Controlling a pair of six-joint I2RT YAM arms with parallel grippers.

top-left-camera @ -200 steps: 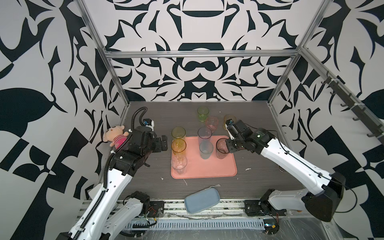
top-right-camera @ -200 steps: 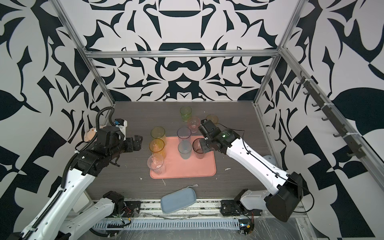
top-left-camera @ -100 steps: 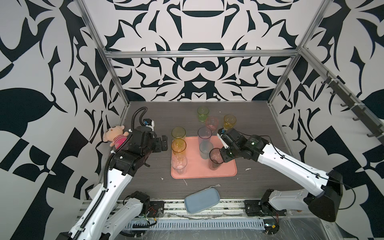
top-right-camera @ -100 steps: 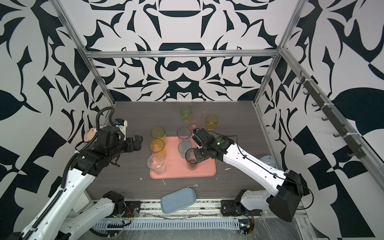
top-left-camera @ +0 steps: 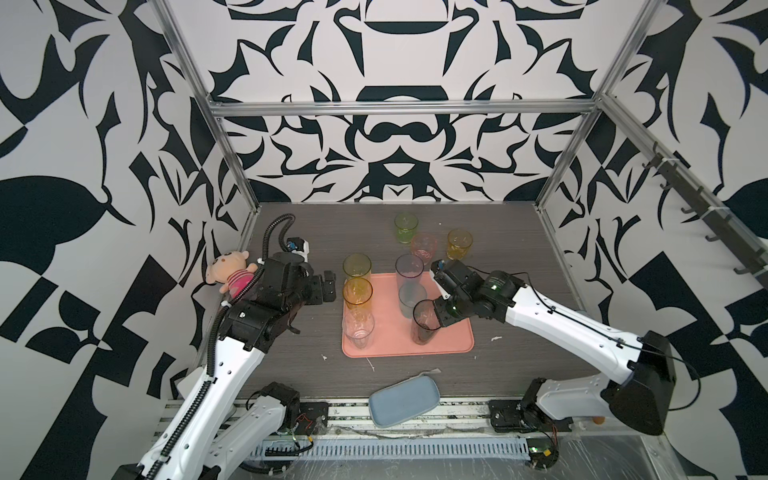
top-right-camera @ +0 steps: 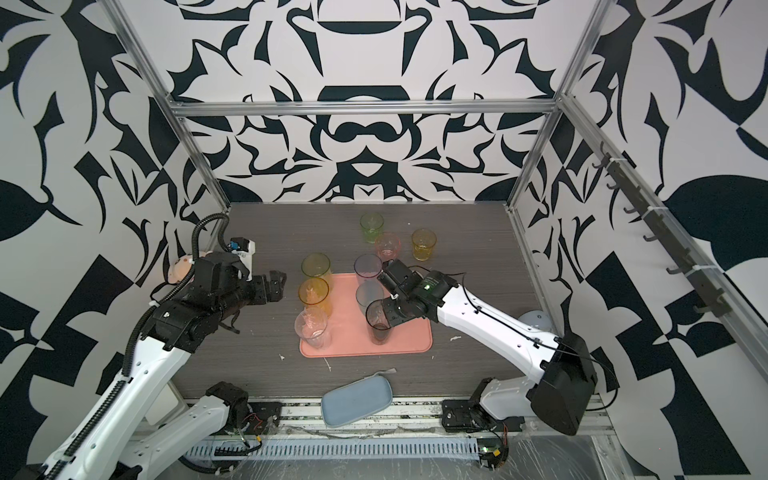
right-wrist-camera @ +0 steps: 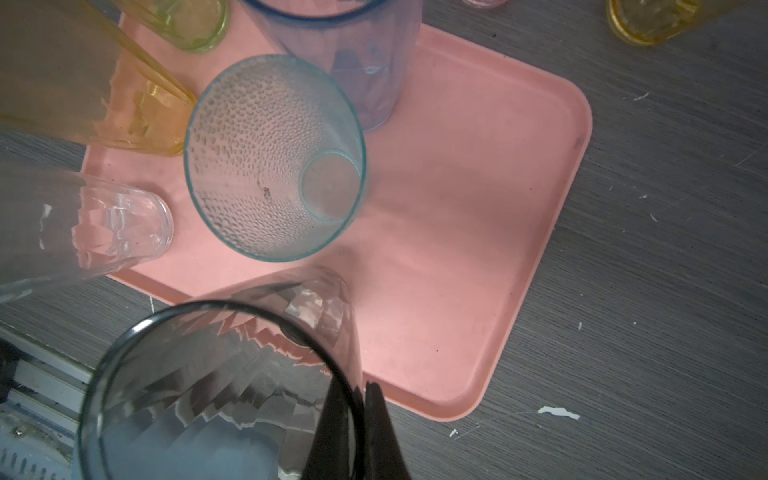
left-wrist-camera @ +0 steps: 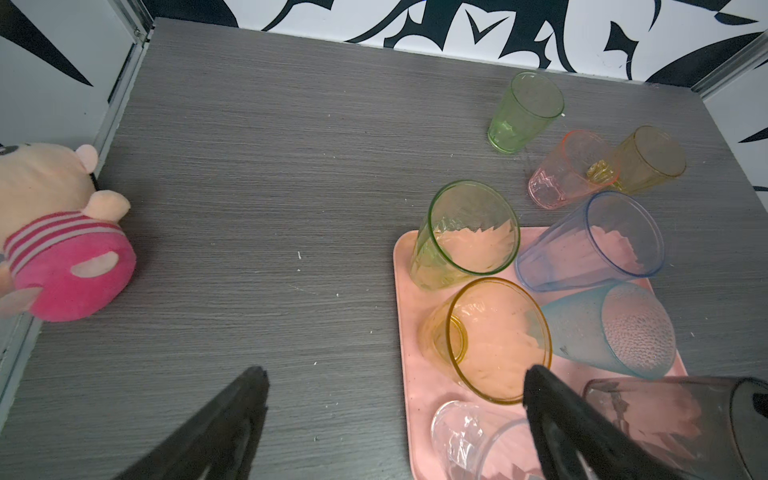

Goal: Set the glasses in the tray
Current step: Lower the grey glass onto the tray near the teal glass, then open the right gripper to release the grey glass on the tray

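Note:
My right gripper has the smoke-grey glass. Next, I set it down on the tray's front part before the teal glass (top-left-camera: 412, 345) (right-wrist-camera: 288, 289).
The salmon-pink tray (top-left-camera: 453, 345) (top-right-camera: 411, 345) lies mid-table. My right gripper (top-left-camera: 436, 309) (right-wrist-camera: 360, 388) is shut on the rim of a smoke-grey glass (top-left-camera: 424, 322) (right-wrist-camera: 216, 386), one finger inside and one outside. The glass's base is over the tray's front part. Yellow-green (top-left-camera: 356, 266), amber (top-left-camera: 357, 293), clear (top-left-camera: 358, 330), blue (top-left-camera: 409, 268) and teal (top-left-camera: 412, 297) glasses stand on the tray. Green (top-left-camera: 406, 227), pink (top-left-camera: 424, 247) and yellow (top-left-camera: 459, 244) glasses stand on the table behind it. My left gripper (top-left-camera: 328, 286) (left-wrist-camera: 390, 374) hangs open and empty just left of the tray.
A blue-grey oblong dish (top-left-camera: 404, 399) rests at the table's front edge. A plush toy (top-left-camera: 230, 276) lies against the left wall behind my left arm. Small white scraps (top-left-camera: 496, 338) dot the table round the tray.
My right gripper has carried the smoke-grey glass from the tray's right edge leftward and toward the front, over the tray. The left arm has not moved.

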